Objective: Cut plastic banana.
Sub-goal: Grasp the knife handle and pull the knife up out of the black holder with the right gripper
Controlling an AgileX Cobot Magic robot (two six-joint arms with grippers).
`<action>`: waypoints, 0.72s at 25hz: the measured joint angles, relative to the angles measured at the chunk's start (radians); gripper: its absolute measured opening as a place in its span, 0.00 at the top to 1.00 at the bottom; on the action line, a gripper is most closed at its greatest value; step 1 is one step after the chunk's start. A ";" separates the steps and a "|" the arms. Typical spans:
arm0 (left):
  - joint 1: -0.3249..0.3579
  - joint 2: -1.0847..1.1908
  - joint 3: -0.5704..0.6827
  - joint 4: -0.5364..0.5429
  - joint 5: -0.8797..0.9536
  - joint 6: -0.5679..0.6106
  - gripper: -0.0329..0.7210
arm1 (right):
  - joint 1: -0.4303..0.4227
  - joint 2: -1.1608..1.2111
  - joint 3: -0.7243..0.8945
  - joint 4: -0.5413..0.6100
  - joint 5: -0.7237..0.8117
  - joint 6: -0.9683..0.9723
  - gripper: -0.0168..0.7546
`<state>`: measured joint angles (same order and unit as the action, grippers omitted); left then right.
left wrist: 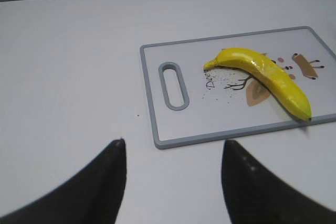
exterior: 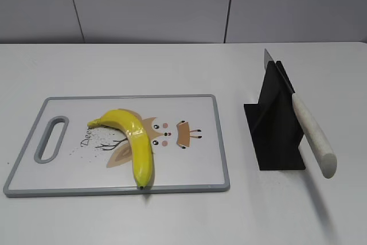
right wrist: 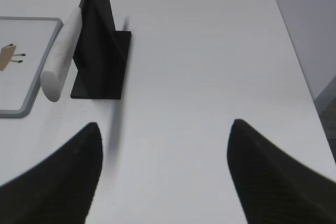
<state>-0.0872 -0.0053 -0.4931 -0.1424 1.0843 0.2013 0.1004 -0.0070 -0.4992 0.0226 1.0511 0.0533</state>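
The knife in the black stand is the next thing for my right gripper, which should go to it and close on the middle of its white handle [exterior: 312,132] [right wrist: 64,49].
The plastic banana [exterior: 135,139] is glossy yellow and curved and lies whole on the grey-rimmed white cutting board [exterior: 189,183], over its deer print. It also shows in the left wrist view [left wrist: 268,74] on the board [left wrist: 152,114]. A knife with a white handle [exterior: 312,136] leans in a black stand [exterior: 275,127] right of the board; the right wrist view shows the handle [right wrist: 62,53] and stand [right wrist: 100,51]. My left gripper [left wrist: 173,145] is open and empty above bare table near the board's handle end. My right gripper [right wrist: 164,127] is open and empty, nearer than the stand. Neither gripper shows in the exterior view.
The white table [exterior: 172,67] runs back to a grey panelled wall [exterior: 172,4]. Its right edge [right wrist: 302,77] shows in the right wrist view. The board has a handle slot [exterior: 50,137] at its left end.
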 joint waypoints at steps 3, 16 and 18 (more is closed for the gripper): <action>0.000 0.000 0.000 0.000 0.000 0.000 0.21 | 0.000 0.000 0.000 0.000 0.000 -0.001 0.22; 0.000 0.000 0.000 -0.002 0.000 0.000 0.23 | 0.000 0.000 0.000 0.000 0.000 -0.001 0.22; 0.000 0.000 0.000 -0.002 0.000 0.000 0.23 | 0.000 0.000 0.000 0.000 0.000 -0.001 0.22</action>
<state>-0.0872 -0.0053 -0.4931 -0.1443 1.0843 0.2013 0.1004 -0.0070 -0.4992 0.0226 1.0511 0.0525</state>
